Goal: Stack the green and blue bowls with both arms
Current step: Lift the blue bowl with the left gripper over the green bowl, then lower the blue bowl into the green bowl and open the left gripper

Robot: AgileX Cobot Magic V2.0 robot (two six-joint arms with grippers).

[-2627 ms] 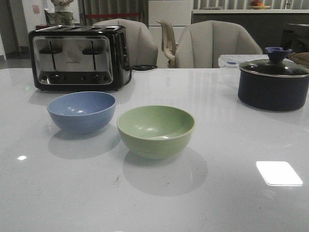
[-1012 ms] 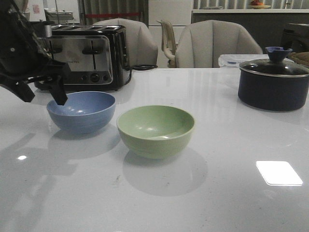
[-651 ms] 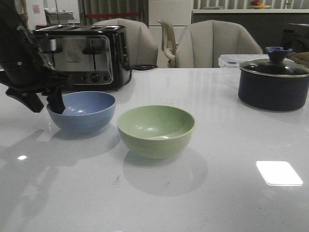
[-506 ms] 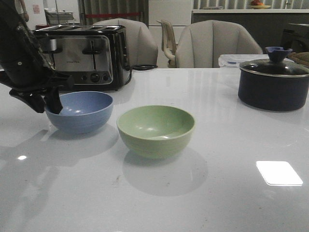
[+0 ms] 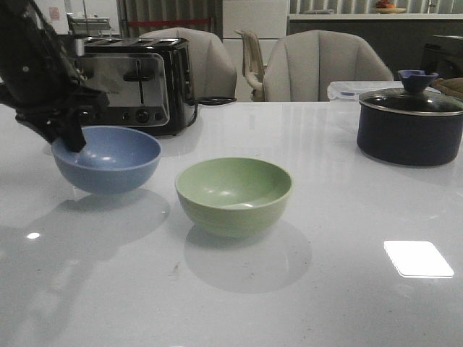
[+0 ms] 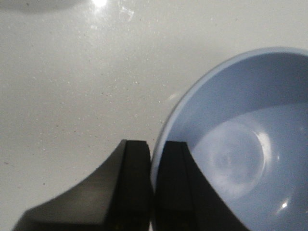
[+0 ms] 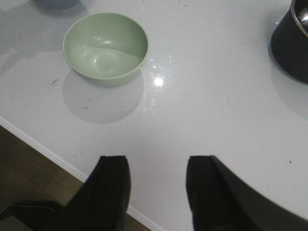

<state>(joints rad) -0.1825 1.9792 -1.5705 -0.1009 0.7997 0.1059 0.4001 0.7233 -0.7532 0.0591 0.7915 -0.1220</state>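
Note:
My left gripper has the blue bowl, now a little above the white table. It will let go of it at a tilt inside the open green bowl (image 5: 230,172).
The blue bowl (image 5: 107,158) hangs a little above the white table, held at its left rim by my left gripper (image 5: 70,137). In the left wrist view the two black fingers (image 6: 136,159) pinch the bowl's rim (image 6: 166,130), one finger inside and one outside. The green bowl (image 5: 233,195) sits upright on the table near the middle, to the right of the blue bowl. It also shows in the right wrist view (image 7: 106,47). My right gripper (image 7: 158,166) is open and empty above the table's near edge, out of the front view.
A black and steel toaster (image 5: 130,85) stands behind the blue bowl. A dark lidded pot (image 5: 409,124) stands at the back right, with its edge in the right wrist view (image 7: 291,43). Chairs (image 5: 325,65) stand behind the table.
My left arm came in from the left, closed on the blue bowl's left rim, and has lifted it and shifted it left. The green bowl has not moved.

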